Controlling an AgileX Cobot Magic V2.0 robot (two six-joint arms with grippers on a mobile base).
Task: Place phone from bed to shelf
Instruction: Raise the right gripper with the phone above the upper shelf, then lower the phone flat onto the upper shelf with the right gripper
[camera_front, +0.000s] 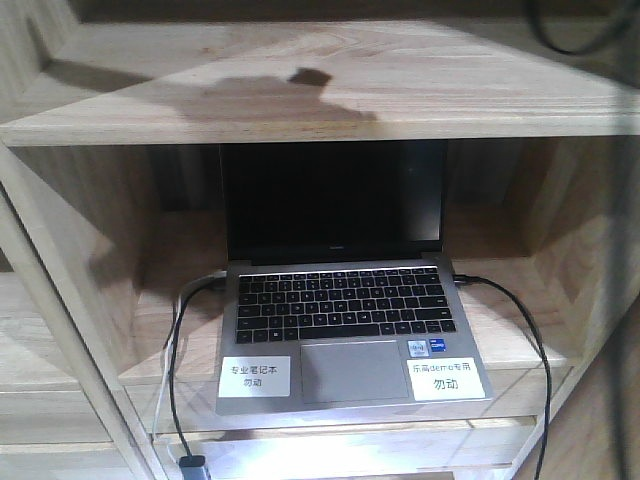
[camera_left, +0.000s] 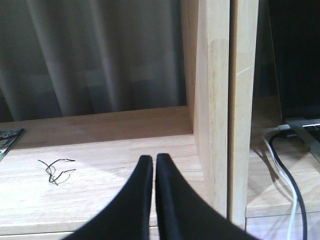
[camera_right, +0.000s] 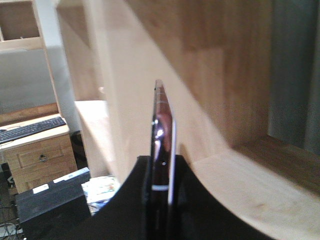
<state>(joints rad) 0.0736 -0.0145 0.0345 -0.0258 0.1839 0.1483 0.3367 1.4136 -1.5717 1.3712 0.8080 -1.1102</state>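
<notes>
The robot's right gripper will set the phone down at the back of the wooden board (camera_front: 205, 42) (camera_right: 280, 191) above the laptop.
In the right wrist view my right gripper (camera_right: 161, 162) is shut on the phone (camera_right: 162, 135), a thin dark slab seen edge-on with a pinkish metallic rim, standing up between the black fingers. It hangs beside a pale wooden board of the shelf (camera_right: 240, 185). In the left wrist view my left gripper (camera_left: 153, 159) is shut with nothing in it, over a shelf board (camera_left: 100, 165). The front view shows the shelf (camera_front: 330, 90) from ahead, with neither gripper in it. The bed is out of view.
An open grey laptop (camera_front: 340, 310) with two white labels fills the middle compartment, cables (camera_front: 530, 340) trailing off both sides. A thick upright post (camera_left: 220, 105) stands right of my left gripper. A thin black wire (camera_left: 55, 170) lies on the left board. A drawer unit with a keyboard (camera_right: 30, 130) stands far left.
</notes>
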